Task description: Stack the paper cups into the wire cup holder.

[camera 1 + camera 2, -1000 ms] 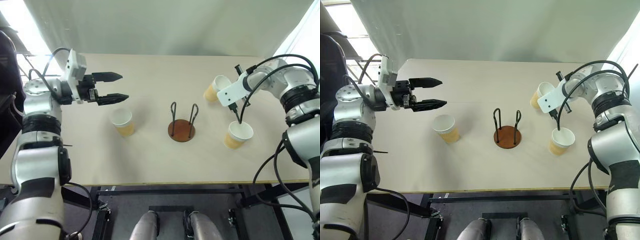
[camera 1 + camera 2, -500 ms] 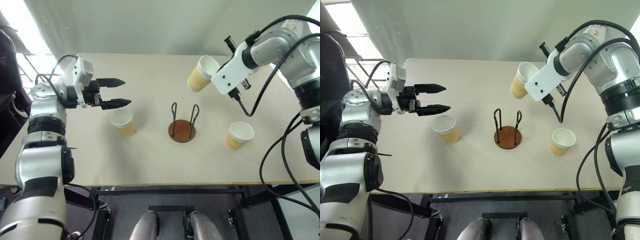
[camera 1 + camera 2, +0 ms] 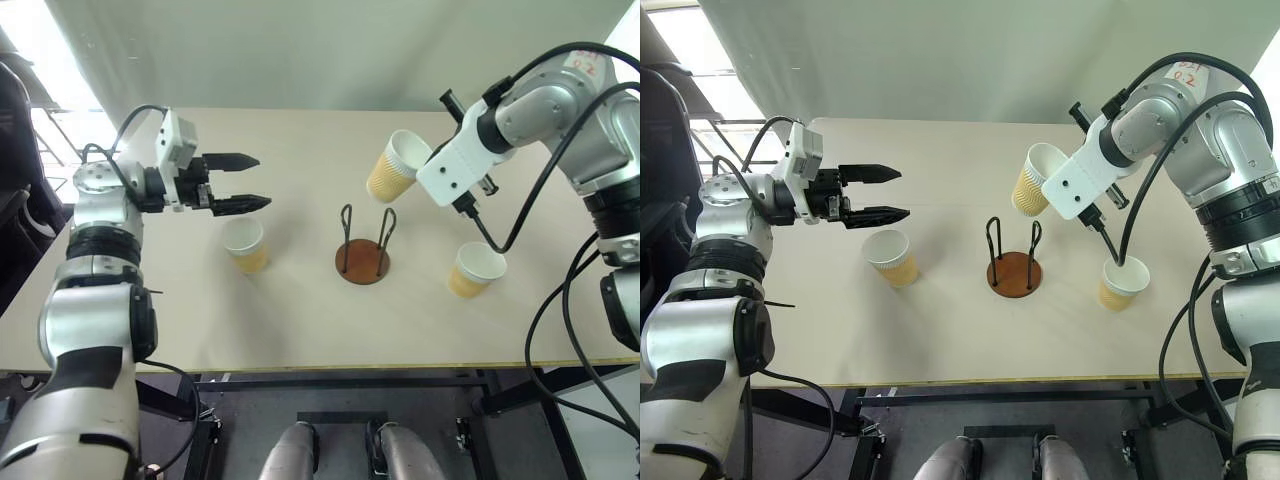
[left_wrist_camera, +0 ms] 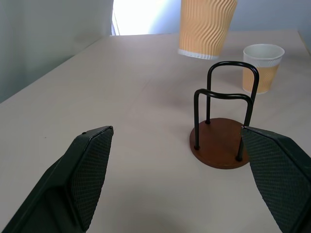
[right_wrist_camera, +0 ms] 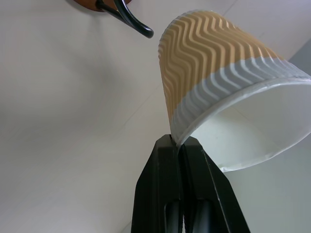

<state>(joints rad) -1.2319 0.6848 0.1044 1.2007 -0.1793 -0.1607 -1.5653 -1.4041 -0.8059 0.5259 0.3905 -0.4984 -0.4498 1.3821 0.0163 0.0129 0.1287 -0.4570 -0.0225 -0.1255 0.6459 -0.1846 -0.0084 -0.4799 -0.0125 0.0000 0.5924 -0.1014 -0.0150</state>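
Next, my right gripper lets go of the tan paper cup on the reddish-brown disc (image 3: 364, 257), between the two dark loops of the holder.
The wire cup holder (image 3: 363, 262), two dark loops on a reddish-brown disc, stands empty mid-table. My right gripper (image 5: 178, 141) is shut on the white rim of one tan paper cup (image 3: 393, 170). That cup hangs tilted in the air, just behind and above the holder, its bottom pointing down and left. A second paper cup (image 3: 246, 245) stands upright left of the holder. A third paper cup (image 3: 474, 270) stands upright to the holder's right. My left gripper (image 3: 262, 181) hovers open above and behind the left cup, holding nothing.
The beige table (image 3: 300, 320) has its front edge near me, and a pale curtain (image 3: 330, 50) hangs behind its far edge. Black cables (image 3: 520, 215) loop down from my right arm over the right cup.
My right gripper lifted its cup off the table at the back right and carried it left, to just behind and above the holder. The left gripper stayed almost still and open.
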